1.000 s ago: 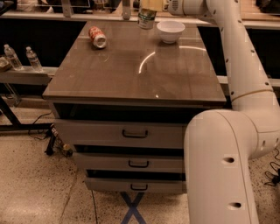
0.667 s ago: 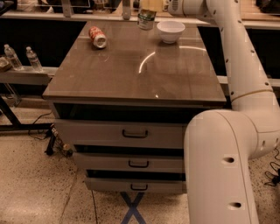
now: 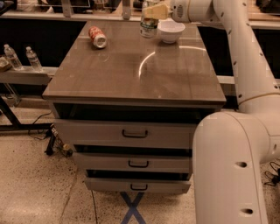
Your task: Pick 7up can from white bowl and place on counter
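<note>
The 7up can, now upright at the counter's far edge, will be released by my gripper on the counter [image 3: 159, 70] in front of the white bowl, next to the bright curved streak.
The 7up can [image 3: 148, 25], pale green and white, is upright at the far edge of the counter [image 3: 131, 70], just left of the white bowl [image 3: 170, 30]. I cannot tell whether it rests on the counter or hangs just above it. My gripper [image 3: 155, 11] is at the can's top, reaching in from the right and covering the can's upper part. The bowl has nothing in it that I can see.
A red-and-white can [image 3: 97, 37] lies on its side at the counter's far left. The cabinet has three drawers with dark handles [image 3: 134, 134]. Water bottles [image 3: 33, 59] stand on a low shelf to the left. My white arm [image 3: 236, 166] fills the right foreground.
</note>
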Tool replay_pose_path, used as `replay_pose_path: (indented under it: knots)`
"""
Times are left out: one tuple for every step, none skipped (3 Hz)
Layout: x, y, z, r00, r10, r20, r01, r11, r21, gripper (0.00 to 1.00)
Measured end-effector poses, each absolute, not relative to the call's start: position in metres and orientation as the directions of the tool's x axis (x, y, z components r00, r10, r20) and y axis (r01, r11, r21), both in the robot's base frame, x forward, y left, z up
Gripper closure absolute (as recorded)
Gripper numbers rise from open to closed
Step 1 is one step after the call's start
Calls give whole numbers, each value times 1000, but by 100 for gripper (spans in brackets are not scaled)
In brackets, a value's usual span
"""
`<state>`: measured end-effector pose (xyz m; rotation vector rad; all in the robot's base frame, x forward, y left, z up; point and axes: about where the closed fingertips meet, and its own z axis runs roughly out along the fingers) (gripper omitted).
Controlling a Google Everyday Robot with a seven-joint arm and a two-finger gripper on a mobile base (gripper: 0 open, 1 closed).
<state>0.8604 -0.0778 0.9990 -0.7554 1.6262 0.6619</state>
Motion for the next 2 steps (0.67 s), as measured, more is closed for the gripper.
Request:
replay_pose_path:
  knots:
    - [836, -99, 989, -107, -166, -980, -799, 601, -15, 100]
    - [815, -101, 969, -100, -199, -975, -835, 550, -27, 100]
